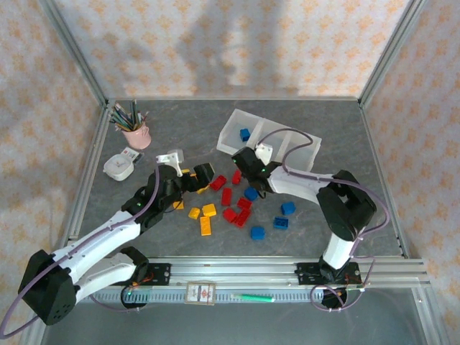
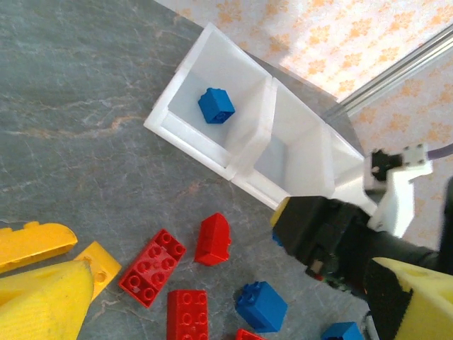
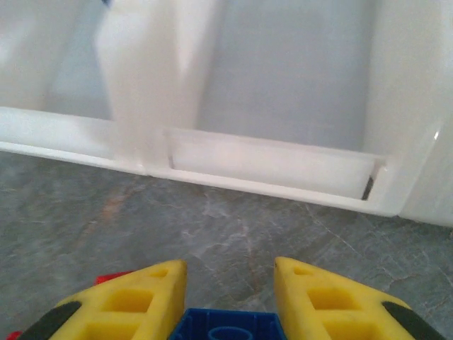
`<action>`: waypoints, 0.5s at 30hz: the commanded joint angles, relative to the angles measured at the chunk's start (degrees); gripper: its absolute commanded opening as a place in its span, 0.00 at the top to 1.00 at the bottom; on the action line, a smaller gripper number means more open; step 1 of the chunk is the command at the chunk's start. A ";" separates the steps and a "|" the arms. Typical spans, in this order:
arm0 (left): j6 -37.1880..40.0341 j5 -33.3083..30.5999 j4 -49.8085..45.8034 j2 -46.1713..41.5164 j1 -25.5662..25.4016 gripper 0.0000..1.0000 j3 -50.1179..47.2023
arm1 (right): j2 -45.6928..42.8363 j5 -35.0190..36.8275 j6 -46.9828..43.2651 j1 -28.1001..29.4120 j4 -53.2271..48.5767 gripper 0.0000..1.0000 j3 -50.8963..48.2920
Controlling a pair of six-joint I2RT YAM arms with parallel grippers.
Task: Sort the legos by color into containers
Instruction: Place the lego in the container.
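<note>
The robot's right gripper will release its blue lego in the tray compartment (image 1: pixel 239 140) (image 3: pixel 74 21), beside the blue lego lying there.
The white three-compartment tray (image 1: pixel 231 141) stands at the back middle, with one blue lego (image 1: pixel 245 134) (image 2: pixel 216 105) in its left compartment. My right gripper (image 1: pixel 241 157) (image 3: pixel 230 283) hovers just in front of the tray's near wall, shut on a blue lego (image 3: pixel 228 327) between its yellow fingers (image 3: pixel 127 304). My left gripper (image 1: pixel 207 176) (image 2: pixel 230 283) is open over the loose pile. Red legos (image 1: pixel 226 196) (image 2: pixel 151 266), blue legos (image 1: pixel 280 223) (image 2: pixel 261 306) and yellow legos (image 1: pixel 205 226) (image 2: pixel 32 244) lie scattered on the grey table.
A pink cup of pencils (image 1: pixel 136 133) and a small white round dish (image 1: pixel 118 168) stand at the back left. Metal frame posts edge the table. A green pen (image 1: pixel 251 296) lies on the front rail.
</note>
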 commanded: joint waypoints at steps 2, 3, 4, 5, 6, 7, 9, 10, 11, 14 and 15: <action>3.08 -3.22 -2.99 -0.82 0.16 0.01 3.84 | -1.04 -1.56 -6.25 -0.56 -0.99 0.77 6.37; 3.31 -3.14 -2.99 -0.66 0.46 0.01 4.13 | -0.40 -1.84 -7.04 -0.89 -0.84 0.76 7.64; 3.65 -2.98 -3.07 -0.43 0.82 0.01 4.61 | 0.51 -2.74 -7.82 -1.68 -0.56 0.76 9.50; 3.99 -2.79 -3.08 -0.17 1.21 0.01 4.99 | 1.68 -3.50 -8.46 -2.47 -0.36 0.76 11.17; 4.21 -2.58 -3.15 0.12 1.57 0.01 5.48 | 2.76 -4.33 -8.80 -3.27 0.05 0.76 12.52; 4.44 -2.15 -3.32 0.52 2.05 0.01 6.05 | 3.96 -5.38 -9.27 -4.34 0.43 0.76 14.10; 4.90 -1.13 -3.59 1.18 3.17 0.01 7.19 | 6.59 -7.40 -10.39 -5.79 0.82 0.76 17.51; 5.01 -0.77 -3.63 1.50 3.81 0.01 7.66 | 7.99 -7.65 -11.55 -6.29 1.25 0.76 19.22; 5.01 -0.47 -3.53 1.72 4.47 0.01 7.88 | 9.60 -7.21 -12.56 -6.65 1.52 0.76 21.16; 5.01 0.57 -2.91 2.32 6.32 0.01 8.28 | 15.03 -7.30 -14.91 -7.90 -0.04 0.76 27.66; 5.01 0.80 -2.59 2.51 6.85 0.01 8.32 | 16.78 -7.01 -15.38 -8.28 -0.84 0.76 29.84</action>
